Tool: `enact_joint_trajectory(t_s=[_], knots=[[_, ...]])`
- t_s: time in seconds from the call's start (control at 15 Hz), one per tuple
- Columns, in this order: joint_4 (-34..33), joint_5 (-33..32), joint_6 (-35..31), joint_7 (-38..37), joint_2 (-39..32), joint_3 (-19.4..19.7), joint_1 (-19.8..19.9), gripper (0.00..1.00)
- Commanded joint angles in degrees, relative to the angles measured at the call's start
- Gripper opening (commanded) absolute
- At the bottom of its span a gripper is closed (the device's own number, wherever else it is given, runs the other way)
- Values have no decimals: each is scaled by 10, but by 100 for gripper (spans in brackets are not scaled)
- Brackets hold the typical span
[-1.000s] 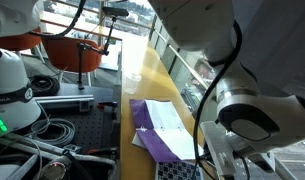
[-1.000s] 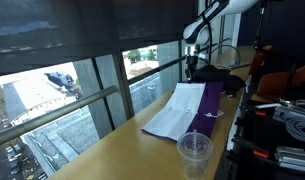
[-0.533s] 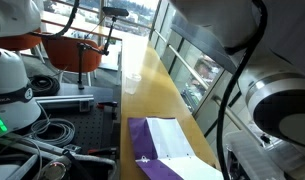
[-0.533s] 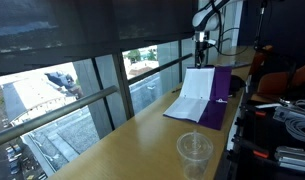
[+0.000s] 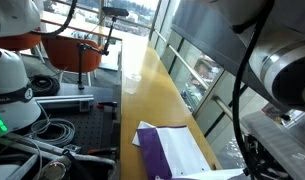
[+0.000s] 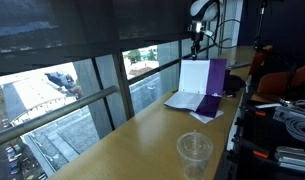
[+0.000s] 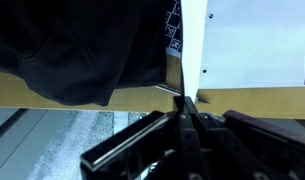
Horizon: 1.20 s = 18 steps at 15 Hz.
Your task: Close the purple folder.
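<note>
The robot's gripper will release the purple folder's raised half over the white paper on its flat half (image 7: 256, 18).
The purple folder (image 6: 216, 76) lies on the wooden table with one half raised almost upright, white paper (image 6: 197, 76) facing the table's end with the cup. Its other half rests flat on the table. In an exterior view it shows as white sheets with a purple edge (image 5: 152, 152). My gripper (image 6: 201, 50) holds the top edge of the raised half. In the wrist view the gripper (image 7: 185, 103) has its fingers pressed together on the thin edge of the white sheet (image 7: 254, 40).
A clear plastic cup (image 6: 195, 154) stands on the table's near end. A black cloth-like mass (image 7: 82, 50) lies beside the folder. Windows run along the table's far side (image 6: 82, 95). Cables and equipment (image 5: 42, 130) sit beside the table.
The held half of the folder has risen from lying nearly flat to standing almost upright. The gripper has moved up and along the table with it.
</note>
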<state>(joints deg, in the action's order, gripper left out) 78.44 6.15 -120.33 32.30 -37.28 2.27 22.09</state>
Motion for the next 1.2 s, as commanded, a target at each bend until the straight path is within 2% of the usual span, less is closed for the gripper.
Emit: enact_joint_trajectory(t_s=[0.0,0.2,0.4,0.67,1.13], knots=[[49,-1,-5,0,26,-9,-16,0],[75,-1,-7,-2,40,-19,-37,0],[56,-19,9,1,47,-14,-54,0],[41,-42,9,8,63,-4,-55,0],[115,-61,-9,5,102,0,-68,0]])
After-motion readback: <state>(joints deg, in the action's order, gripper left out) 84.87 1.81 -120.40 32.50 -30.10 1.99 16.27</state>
